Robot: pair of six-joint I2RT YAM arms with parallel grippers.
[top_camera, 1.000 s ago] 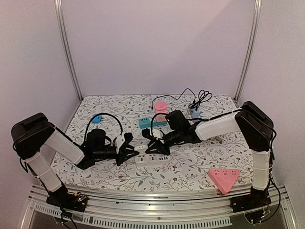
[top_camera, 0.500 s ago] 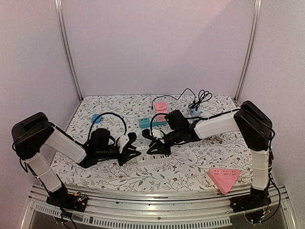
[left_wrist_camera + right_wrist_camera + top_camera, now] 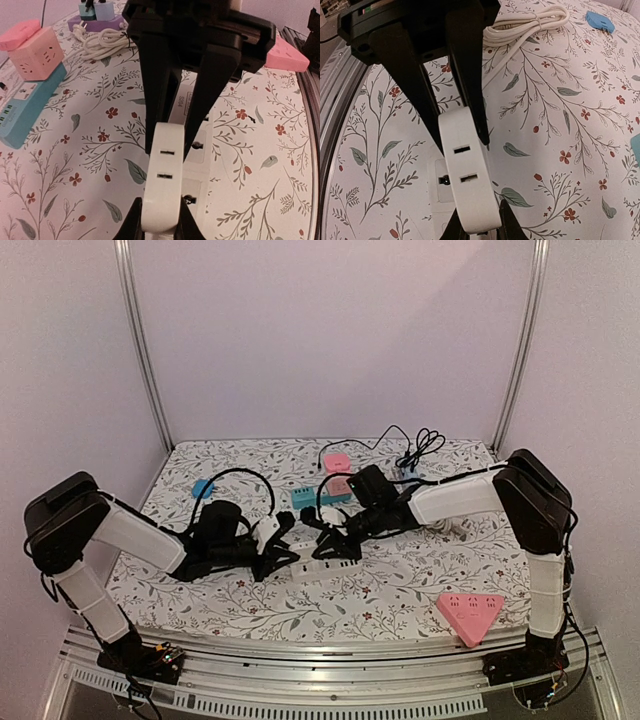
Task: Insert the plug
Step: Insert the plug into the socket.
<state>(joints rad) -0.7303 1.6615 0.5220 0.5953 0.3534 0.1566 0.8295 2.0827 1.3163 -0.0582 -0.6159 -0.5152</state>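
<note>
I will let go of the white plug with my right gripper in the white power strip's end socket (image 3: 307,554) (image 3: 461,182), nearest my left gripper.
A white plug (image 3: 162,185) with two slots in its face sits in a white power strip (image 3: 197,165) on the floral table. My left gripper (image 3: 159,221) is shut on the plug's near end. My right gripper (image 3: 479,222) is closed against the same plug (image 3: 467,185) from the opposite end, and its black fingers (image 3: 152,100) straddle the far end. In the top view the left gripper (image 3: 283,552) and the right gripper (image 3: 322,543) meet nose to nose over the strip (image 3: 315,567). The plug's prongs are hidden.
A teal power strip (image 3: 305,498) and a pink cube socket (image 3: 338,487) lie behind the grippers. A second pink socket (image 3: 337,461) and a lilac strip with chargers (image 3: 408,475) lie farther back. A blue adapter (image 3: 203,488) is at left, a pink triangular socket (image 3: 468,612) near front right.
My left gripper has moved right with the white plug, together with the right gripper, and the white strip has moved too. The right gripper shifted slightly up and back.
</note>
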